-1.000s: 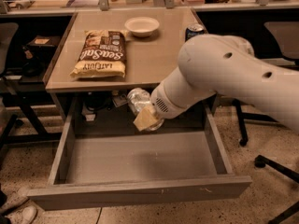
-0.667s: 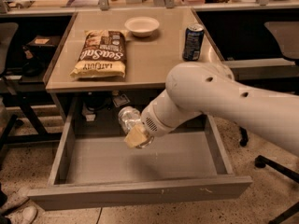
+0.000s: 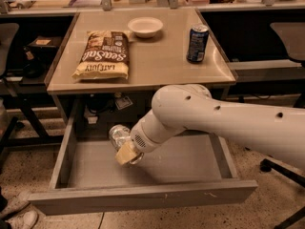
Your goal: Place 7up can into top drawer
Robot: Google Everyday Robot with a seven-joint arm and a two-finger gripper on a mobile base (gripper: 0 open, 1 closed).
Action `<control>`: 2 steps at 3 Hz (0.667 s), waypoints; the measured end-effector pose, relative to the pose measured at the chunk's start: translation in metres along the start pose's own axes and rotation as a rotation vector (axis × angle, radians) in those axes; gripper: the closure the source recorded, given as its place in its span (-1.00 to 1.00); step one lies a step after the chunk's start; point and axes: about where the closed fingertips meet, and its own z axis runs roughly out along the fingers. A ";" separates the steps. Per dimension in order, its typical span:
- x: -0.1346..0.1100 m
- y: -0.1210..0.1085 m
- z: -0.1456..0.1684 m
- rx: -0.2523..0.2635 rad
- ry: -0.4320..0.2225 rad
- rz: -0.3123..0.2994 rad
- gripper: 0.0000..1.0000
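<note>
My gripper has the 7up can. It will let go of it on the bottom of the grey drawer, in line with the brown snack bag (image 3: 112, 155).
The top drawer (image 3: 143, 193) is pulled wide open below the tan desk top; it is a shallow grey box with a plain front panel. My gripper (image 3: 125, 148) hangs inside the drawer's left half, just above its floor, on the end of the white arm (image 3: 219, 123) that reaches in from the right. It is shut on the 7up can (image 3: 118, 135), a pale silvery can held tilted with its shiny top pointing up and left. The can's lower part is hidden by the yellowish fingers (image 3: 127, 152).
On the desk top (image 3: 157, 66) lie a brown snack bag (image 3: 102, 55), a white bowl (image 3: 145, 26) and a dark blue can (image 3: 197, 43). Office chairs stand at the left (image 3: 9, 70) and right (image 3: 288, 42). A shoe (image 3: 19, 218) shows at bottom left.
The arm has swung left and down, carrying the can from under the desk edge deeper into the drawer's left half. The blue can, partly hidden before, is now uncovered.
</note>
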 end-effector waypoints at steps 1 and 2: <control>-0.002 0.004 0.028 -0.031 0.019 -0.016 1.00; -0.002 0.009 0.050 -0.064 0.034 -0.016 1.00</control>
